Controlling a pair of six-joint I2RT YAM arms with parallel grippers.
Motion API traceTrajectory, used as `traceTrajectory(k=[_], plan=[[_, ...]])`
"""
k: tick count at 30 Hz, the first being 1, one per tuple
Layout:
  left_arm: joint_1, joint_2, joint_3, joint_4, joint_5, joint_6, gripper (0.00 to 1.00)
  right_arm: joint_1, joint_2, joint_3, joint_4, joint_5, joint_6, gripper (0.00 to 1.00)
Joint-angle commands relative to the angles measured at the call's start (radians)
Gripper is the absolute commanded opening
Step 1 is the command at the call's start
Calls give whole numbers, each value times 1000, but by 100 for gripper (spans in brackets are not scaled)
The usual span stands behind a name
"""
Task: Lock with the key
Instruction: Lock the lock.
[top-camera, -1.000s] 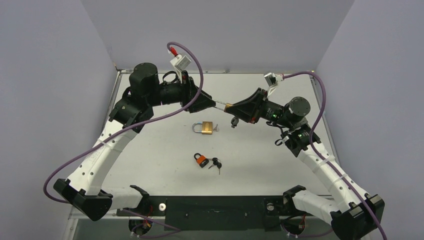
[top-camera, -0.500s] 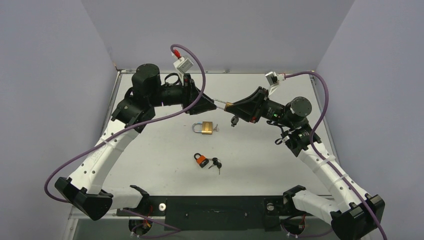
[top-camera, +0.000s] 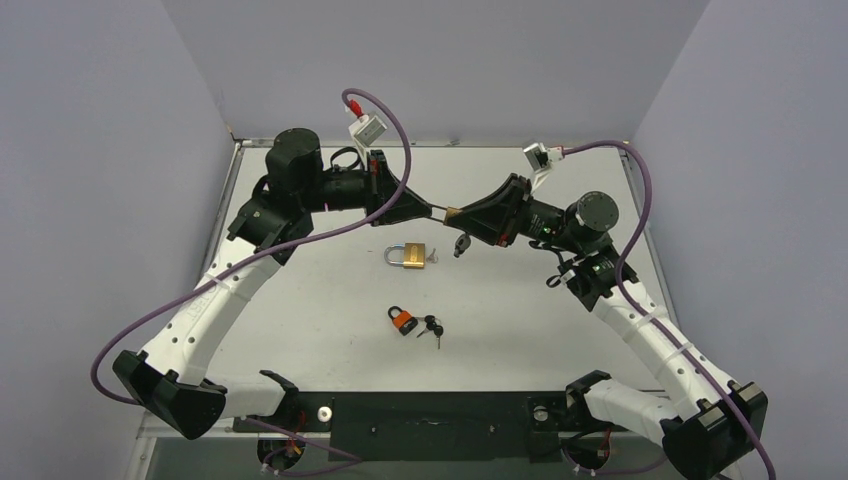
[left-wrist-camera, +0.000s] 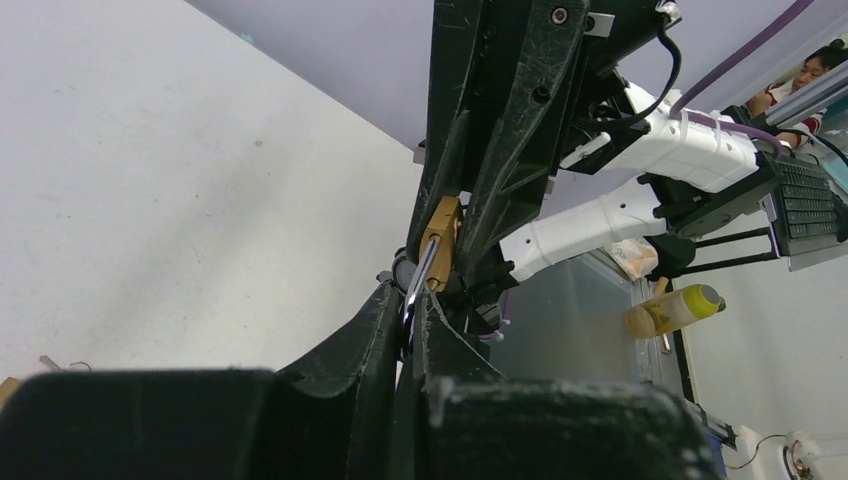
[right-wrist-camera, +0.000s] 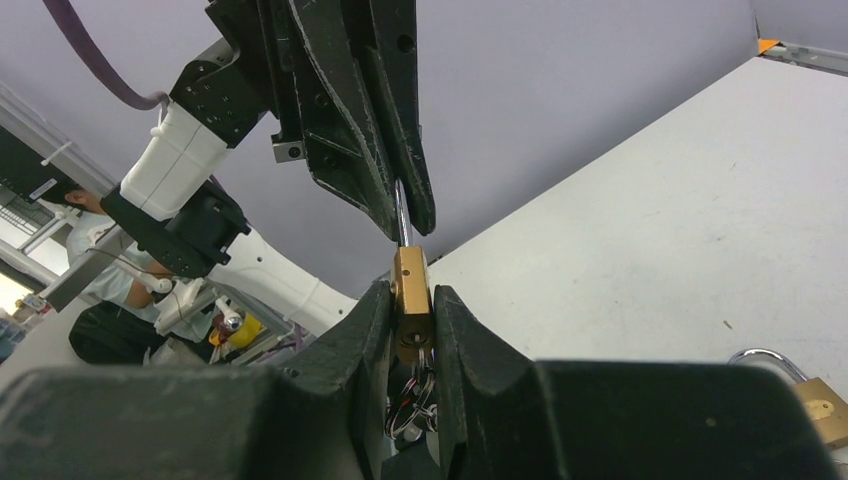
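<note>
The key sits in the keyhole while my right gripper holds the brass body, so that gripper should open, take the key ring (top-camera: 463, 238) and pull the key out.
A brass padlock (top-camera: 451, 212) hangs in the air between my two grippers, above the far middle of the table. My right gripper (top-camera: 462, 215) is shut on its brass body (right-wrist-camera: 411, 302), with a key ring and a small grey charm (top-camera: 461, 243) dangling below from the key in the keyhole. My left gripper (top-camera: 428, 208) is shut on the padlock's steel shackle (left-wrist-camera: 420, 288), which shows as a thin silver bar between its fingers. In the right wrist view the left gripper's fingers (right-wrist-camera: 395, 150) clamp the shackle (right-wrist-camera: 402, 222) right above the brass body.
A second, larger brass padlock (top-camera: 410, 256) lies on the white table (top-camera: 300, 300) below the grippers. A small orange padlock (top-camera: 402, 320) with black keys (top-camera: 433, 327) lies nearer the front. The table has walls at the left, back and right.
My right gripper has shifted slightly left toward my left one, with the padlock between them. The gap between them has shrunk, so less shackle shows. The hanging keys have swung left.
</note>
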Motion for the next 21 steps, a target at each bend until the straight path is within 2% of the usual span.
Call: traceTrajectory(k=[1, 4, 6, 8, 10, 12, 16, 21], plan=[[-2, 0, -4, 85, 30, -27, 0, 8, 4, 45, 52, 1, -18, 0], [-1, -5, -5, 90, 7, -36, 0, 7, 6, 51, 30, 2, -35, 0], [1, -13, -6, 88, -33, -42, 0, 1, 4, 46, 24, 7, -42, 6], [7, -22, -10, 92, -74, -49, 0, -8, -3, 35, 31, 9, -43, 30], [17, -30, -18, 105, -92, -63, 0, -21, -10, 19, 52, 9, -35, 44], [25, -40, -24, 118, -102, -74, 0, -35, -21, -2, 99, -1, -10, 53], [32, -61, -25, 133, -120, -79, 0, -65, -39, -46, 210, -26, 58, 59], [36, -68, -15, 136, -111, -88, 0, -93, -34, -84, 299, -39, 111, 58]])
